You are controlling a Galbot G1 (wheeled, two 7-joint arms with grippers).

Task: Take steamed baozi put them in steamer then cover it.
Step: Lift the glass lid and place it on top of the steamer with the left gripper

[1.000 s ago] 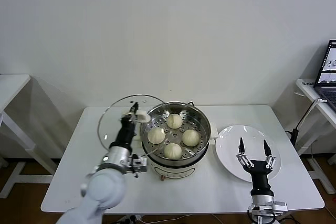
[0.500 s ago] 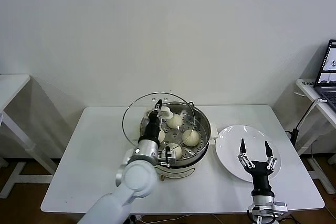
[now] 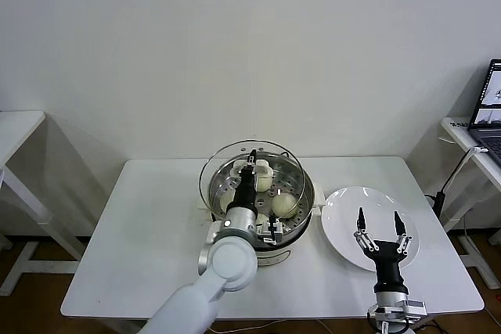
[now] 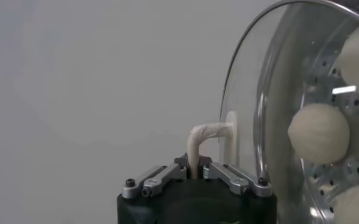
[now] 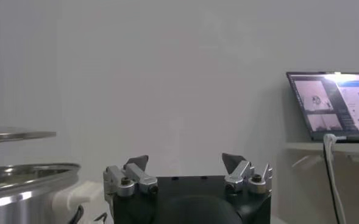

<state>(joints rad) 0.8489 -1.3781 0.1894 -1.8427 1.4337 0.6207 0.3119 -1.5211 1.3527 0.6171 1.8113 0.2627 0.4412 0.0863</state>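
My left gripper will let go of the glass cover on the steamer's metal rim, centered over the baozi (image 3: 261,195) in the basket.
The steamer (image 3: 304,193) stands mid-table on its white pot base, with several cream-white baozi (image 3: 284,205) in its basket. My left gripper (image 3: 252,167) is shut on the white handle (image 3: 261,167) of the glass cover (image 3: 215,170). It holds the cover just above the steamer, a little off toward the left. The left wrist view shows the gripper (image 4: 195,168) pinching the handle (image 4: 205,132). Through the cover (image 4: 258,115) a baozi (image 4: 319,133) shows on the perforated bottom. My right gripper (image 3: 379,225) waits open over the plate, holding nothing; its wrist view shows it (image 5: 184,163) the same way.
A flat white plate (image 3: 344,207) lies right of the steamer on the white table (image 3: 141,224). A laptop (image 3: 491,103) sits on a side table at the far right. The right wrist view shows the steamer's rim (image 5: 27,182) and the laptop (image 5: 334,103).
My left gripper has carried the cover rightward, from beside the steamer's left side to over the steamer. The right arm has stayed still.
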